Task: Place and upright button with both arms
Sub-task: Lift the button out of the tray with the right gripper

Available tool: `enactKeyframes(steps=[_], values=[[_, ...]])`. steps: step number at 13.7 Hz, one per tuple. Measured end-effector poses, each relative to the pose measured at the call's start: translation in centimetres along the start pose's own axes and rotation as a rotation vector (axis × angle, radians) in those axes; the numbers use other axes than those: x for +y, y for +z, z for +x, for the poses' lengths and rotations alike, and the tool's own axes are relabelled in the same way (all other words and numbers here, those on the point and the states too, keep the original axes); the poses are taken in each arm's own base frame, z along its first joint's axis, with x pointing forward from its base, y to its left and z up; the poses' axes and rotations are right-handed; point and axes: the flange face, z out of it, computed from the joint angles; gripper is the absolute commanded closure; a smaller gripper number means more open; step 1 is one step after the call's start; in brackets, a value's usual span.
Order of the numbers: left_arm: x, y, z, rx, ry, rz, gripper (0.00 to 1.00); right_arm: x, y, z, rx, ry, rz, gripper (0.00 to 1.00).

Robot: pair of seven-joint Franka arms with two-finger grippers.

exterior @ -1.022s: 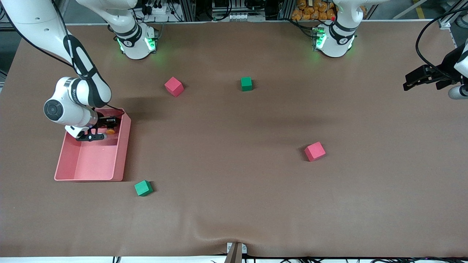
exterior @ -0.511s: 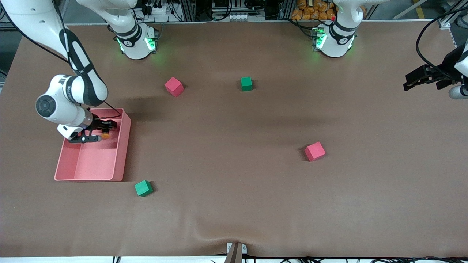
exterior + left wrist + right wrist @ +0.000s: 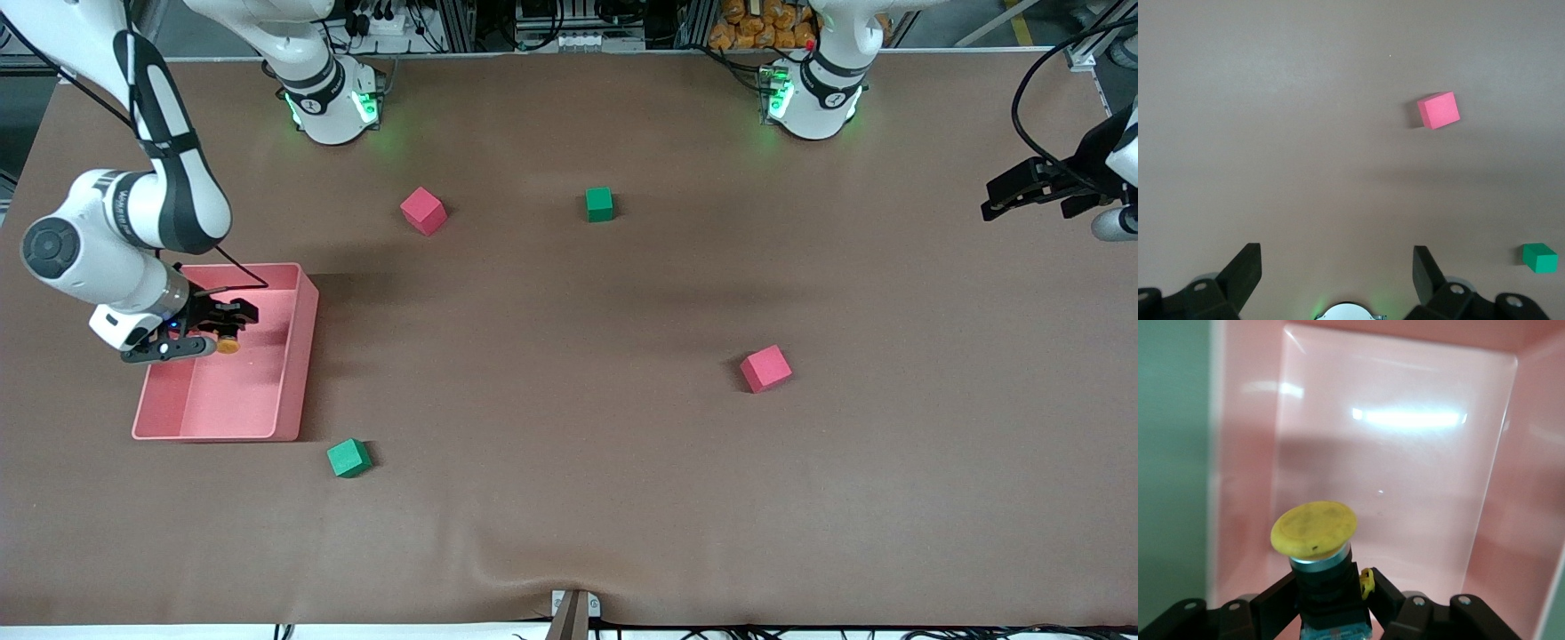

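Observation:
Next, my right gripper releases the button on the bare table [image 3: 587, 347] between the pink tray and farthest red cube.
My right gripper [image 3: 216, 336] hangs over the pink tray [image 3: 298, 356], shut on the button [image 3: 228, 344]. In the right wrist view the black fingers [image 3: 1275, 607] clamp the button's [image 3: 1314, 528] dark body from both sides. Its round orange-yellow cap points away from the wrist, toward the tray's bare floor [image 3: 1405, 487]. My left gripper [image 3: 1000, 197] waits in the air at the left arm's end of the table. In the left wrist view the left gripper [image 3: 1336, 267] is open, and bare tabletop and part of a white arm base show between its fingers.
Two red cubes [image 3: 423, 210] [image 3: 765, 368] and two green cubes [image 3: 599, 204] [image 3: 348, 458] lie scattered on the brown table. One green cube sits just off the tray's corner nearest the front camera. A red cube [image 3: 1439, 110] and a green cube [image 3: 1539, 257] also show in the left wrist view.
The right gripper has lifted the button higher above the tray and toward the right arm's end of the table. The left arm has stayed still.

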Motion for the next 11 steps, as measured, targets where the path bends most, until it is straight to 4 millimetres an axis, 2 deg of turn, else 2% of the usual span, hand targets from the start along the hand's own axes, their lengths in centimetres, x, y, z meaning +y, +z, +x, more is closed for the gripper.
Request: enactKeyframes(steps=[2, 3, 5, 8, 11], values=[[0.0, 0.0, 0.0, 0.0, -0.001, 0.0, 0.0, -2.6, -4.3, 2.3, -0.004, -0.054, -0.003, 1.0], [-0.1, 0.0, 0.0, 0.001, -0.001, 0.0, 0.0, -4.6, -6.1, 3.3, 0.004, -0.09, -0.008, 1.0], [-0.1, 0.0, 0.0, 0.001, -0.002, 0.0, 0.0, -9.6, -8.0, 4.7, 0.025, -0.172, -0.016, 1.0], [-0.1, 0.0, 0.0, 0.001, -0.002, 0.0, 0.0, -17.8, -7.4, 5.9, 0.028, -0.269, 0.031, 1.0], [-0.1, 0.0, 0.0, 0.001, -0.003, 0.0, 0.0, -26.3, -4.6, 7.4, 0.005, -0.309, 0.113, 1.0]])
